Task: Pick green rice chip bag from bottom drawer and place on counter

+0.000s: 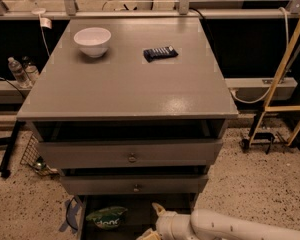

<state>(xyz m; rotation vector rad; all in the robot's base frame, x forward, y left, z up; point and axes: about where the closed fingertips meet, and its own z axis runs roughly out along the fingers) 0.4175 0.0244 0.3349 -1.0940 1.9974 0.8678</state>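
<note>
The green rice chip bag's end (121, 213) nearest the bottom drawer's middle is my gripper's next place to go. It should close there.
The green rice chip bag (106, 217) lies flat in the left half of the open bottom drawer (81, 217), against its dark inside. My gripper (151, 222) reaches in from the lower right on a white arm (225, 227). It sits inside the drawer just right of the bag, apart from it, with its two pale fingers spread and nothing between them. The counter (130, 89) above carries a white bowl (92, 40) and a small dark blue wrapped bar (160, 53).
Two knobbed drawers (132, 155) are above the bottom one, partly pulled out. Water bottles (19, 71) and a wire basket (31, 154) stand at the left. A yellow frame (285, 74) stands at the right. A blue object (70, 215) lies on the floor by the drawer.
</note>
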